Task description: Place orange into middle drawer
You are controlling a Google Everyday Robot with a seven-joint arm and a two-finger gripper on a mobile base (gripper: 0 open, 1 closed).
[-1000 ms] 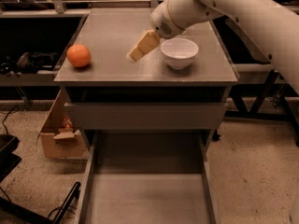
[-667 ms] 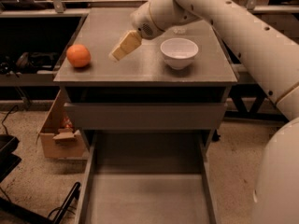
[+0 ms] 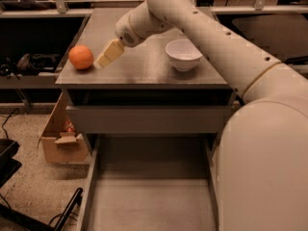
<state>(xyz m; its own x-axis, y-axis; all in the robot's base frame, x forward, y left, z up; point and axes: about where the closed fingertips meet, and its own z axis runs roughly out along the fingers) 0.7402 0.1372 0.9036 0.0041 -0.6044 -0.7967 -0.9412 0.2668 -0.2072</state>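
Note:
My gripper will close on the side of the orange [image 3: 87,58] that faces the white bowl.
The orange [image 3: 81,57] sits on the grey cabinet top [image 3: 144,69] near its left edge. My gripper [image 3: 107,55] hangs from the white arm that reaches in from the right, its tan fingers pointing down-left, just right of the orange and close to touching it. The middle drawer [image 3: 150,196] is pulled out below the cabinet front, with a broad flat grey floor and thin low side walls, and nothing lies in it.
A white bowl [image 3: 183,54] stands on the cabinet top to the right of the gripper. A closed grey drawer front [image 3: 149,119] spans the cabinet above the open drawer. A cardboard box [image 3: 61,136] sits on the floor at the left.
The arm has swung left across the cabinet top, carrying the gripper from beside the bowl to just right of the orange. The orange and bowl have not moved.

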